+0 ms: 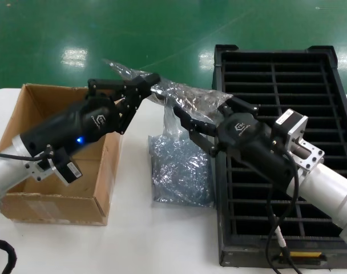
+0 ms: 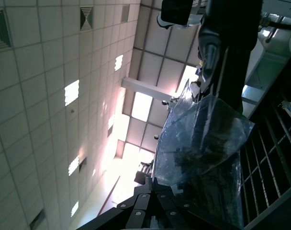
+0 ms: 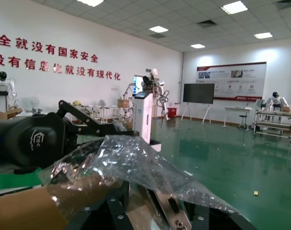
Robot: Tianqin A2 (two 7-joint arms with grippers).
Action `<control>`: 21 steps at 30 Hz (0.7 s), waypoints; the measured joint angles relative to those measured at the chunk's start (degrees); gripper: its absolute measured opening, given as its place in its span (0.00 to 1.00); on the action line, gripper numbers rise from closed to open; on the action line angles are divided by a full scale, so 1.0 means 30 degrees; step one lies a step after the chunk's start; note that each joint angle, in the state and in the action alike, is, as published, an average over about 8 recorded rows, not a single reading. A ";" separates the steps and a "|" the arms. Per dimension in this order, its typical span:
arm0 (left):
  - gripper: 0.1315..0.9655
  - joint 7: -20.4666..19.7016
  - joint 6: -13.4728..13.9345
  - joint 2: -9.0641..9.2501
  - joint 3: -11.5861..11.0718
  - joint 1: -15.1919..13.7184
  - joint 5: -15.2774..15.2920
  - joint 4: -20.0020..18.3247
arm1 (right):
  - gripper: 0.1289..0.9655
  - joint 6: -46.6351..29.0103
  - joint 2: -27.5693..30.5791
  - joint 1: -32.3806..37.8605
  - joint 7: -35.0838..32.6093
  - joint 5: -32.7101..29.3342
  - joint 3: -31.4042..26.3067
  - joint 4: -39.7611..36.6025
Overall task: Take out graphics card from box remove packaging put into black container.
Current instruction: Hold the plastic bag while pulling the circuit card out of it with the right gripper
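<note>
Next, my open right gripper should close on the bracket itself (image 3: 167, 207), clear of the film, before pulling, because the bag's film drapes over the graphics card's slanting bracket.
The packaging (image 1: 179, 165) is a crinkly silver bag held in the air between my grippers, apart from another bag lying on the white table, between the box (image 1: 59, 200) and the black container (image 1: 276, 54). My left gripper (image 1: 154, 80) is shut on the bag's top edge, and its closed tips (image 2: 152, 184) pinch the film (image 2: 203, 139). My right gripper (image 1: 185, 123) is open around the bag lower down, from the container side. Its jaws (image 3: 167, 211) stand on either side of the graphics card's silver bracket (image 3: 176, 208), which shows through the film (image 3: 136, 163). The rest of the card is hidden by the bag.
The open brown box sits on the left of the table (image 1: 150, 240), under my left arm. The slotted black container fills the right side, with my right arm lying over it. A yellow label (image 1: 303, 254) marks its near end.
</note>
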 joint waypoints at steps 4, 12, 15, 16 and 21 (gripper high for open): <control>0.01 0.0057 0.0043 -0.0089 0.0276 0.0086 -0.0031 -0.0057 | 0.33 -0.0072 -0.0030 0.0029 -0.0064 0.0072 0.0057 -0.0058; 0.01 0.0129 0.0065 -0.0380 0.0741 0.0167 -0.0073 0.0000 | 0.25 -0.0169 -0.0043 0.0036 -0.0130 0.0161 0.0133 -0.0078; 0.01 -0.0290 0.0067 -0.0472 0.0996 0.0254 -0.0393 -0.0158 | 0.19 -0.0188 -0.0039 0.0040 -0.0136 0.0169 0.0142 -0.0104; 0.01 -0.0482 0.0067 -0.0496 0.1114 0.0299 -0.0566 -0.0251 | 0.17 -0.0196 -0.0040 0.0045 -0.0140 0.0171 0.0145 -0.0123; 0.01 -0.1426 0.0069 -0.0582 0.2103 0.0641 -0.1893 -0.0949 | 0.10 -0.0277 -0.0072 0.0094 -0.0198 0.0209 0.0164 -0.0303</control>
